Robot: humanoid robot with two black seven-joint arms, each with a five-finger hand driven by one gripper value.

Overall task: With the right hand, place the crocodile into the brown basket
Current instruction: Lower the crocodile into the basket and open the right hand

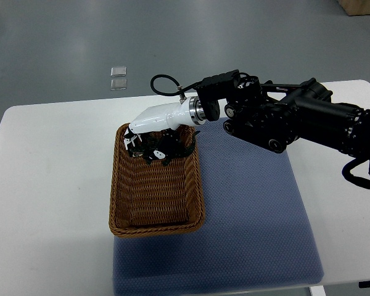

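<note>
Next, my right gripper lets go of the crocodile on the bottom of the brown basket (152, 164), toward the basket's far end.
A brown wicker basket (154, 197) lies on the white table, nearly all of it on a blue mat. My right arm reaches in from the right edge, and its white hand (147, 140) hangs over the basket's far end. The fingers are curled around a dark green crocodile toy (172, 149), which sits just above or at the basket's far rim. Much of the toy is hidden under the hand. The left arm does not show.
A blue-grey mat (253, 209) covers the table's middle and right. The white table (49, 185) extends left of the basket. Two small clear squares (118, 77) lie on the grey floor beyond the table's far edge.
</note>
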